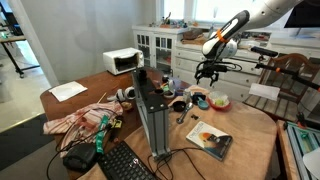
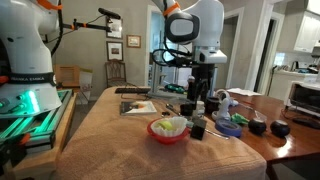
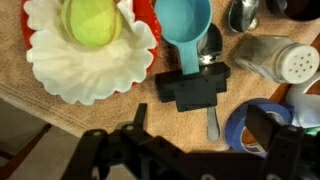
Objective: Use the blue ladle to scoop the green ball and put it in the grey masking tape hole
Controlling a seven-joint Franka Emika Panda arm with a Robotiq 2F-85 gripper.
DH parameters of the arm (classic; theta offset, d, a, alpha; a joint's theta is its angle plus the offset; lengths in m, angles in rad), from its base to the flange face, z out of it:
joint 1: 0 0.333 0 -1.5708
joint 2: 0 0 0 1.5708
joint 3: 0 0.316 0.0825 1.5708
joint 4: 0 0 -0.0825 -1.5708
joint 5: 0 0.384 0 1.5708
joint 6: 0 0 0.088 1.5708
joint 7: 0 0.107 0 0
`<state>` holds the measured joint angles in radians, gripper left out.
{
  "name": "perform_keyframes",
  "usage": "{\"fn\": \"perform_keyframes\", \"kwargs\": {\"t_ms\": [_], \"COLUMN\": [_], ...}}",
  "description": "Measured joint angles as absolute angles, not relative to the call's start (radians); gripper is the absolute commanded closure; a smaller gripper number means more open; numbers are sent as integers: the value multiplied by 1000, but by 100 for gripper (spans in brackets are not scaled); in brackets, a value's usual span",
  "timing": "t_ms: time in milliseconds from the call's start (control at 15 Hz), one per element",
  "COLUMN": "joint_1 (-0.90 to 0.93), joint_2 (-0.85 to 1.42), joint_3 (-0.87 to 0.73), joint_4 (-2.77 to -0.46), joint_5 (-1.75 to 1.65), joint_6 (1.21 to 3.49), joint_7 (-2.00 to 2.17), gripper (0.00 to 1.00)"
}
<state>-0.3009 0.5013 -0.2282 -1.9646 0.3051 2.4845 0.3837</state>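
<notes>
The robot's gripper should next move down to the black block [image 1: 198, 94] [image 3: 196, 92] on the blue ladle's handle and close there.
The green ball [image 3: 92, 20] lies in a white paper filter inside the red-rimmed bowl [image 3: 143, 12] at the wrist view's top left. Right of the bowl lies the blue ladle [image 3: 184, 30], cup up, its handle running into a black block [image 3: 192, 88]. My gripper [image 3: 197, 118] hangs open above the block, one finger on each side, touching nothing. In both exterior views it hovers over the table [image 1: 207, 72] [image 2: 198, 88], beside the bowl [image 2: 168, 139]. A blue roll of tape [image 3: 262, 125] lies under the right finger. I cannot make out a grey masking tape.
A metal spoon [image 3: 211, 45] lies beside the ladle, with a glass shaker [image 3: 270, 60] to its right. A keyboard [image 1: 125, 163], an upright dark box [image 1: 152, 118], cloths [image 1: 85, 118] and a book [image 1: 209, 140] crowd the table. A toaster oven [image 1: 123, 61] stands at the back.
</notes>
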Motion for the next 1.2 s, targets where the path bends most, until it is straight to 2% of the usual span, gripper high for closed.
{"fn": "perform_keyframes", "kwargs": {"t_ms": [667, 1200], "joint_1": [-255, -368], "joint_2": [572, 601], "joint_3": [-290, -177], "joint_4": [-1877, -1875], "joint_5": [251, 289], "joint_6": [2422, 2492], "joint_7": [498, 140], "gripper": [0, 0]}}
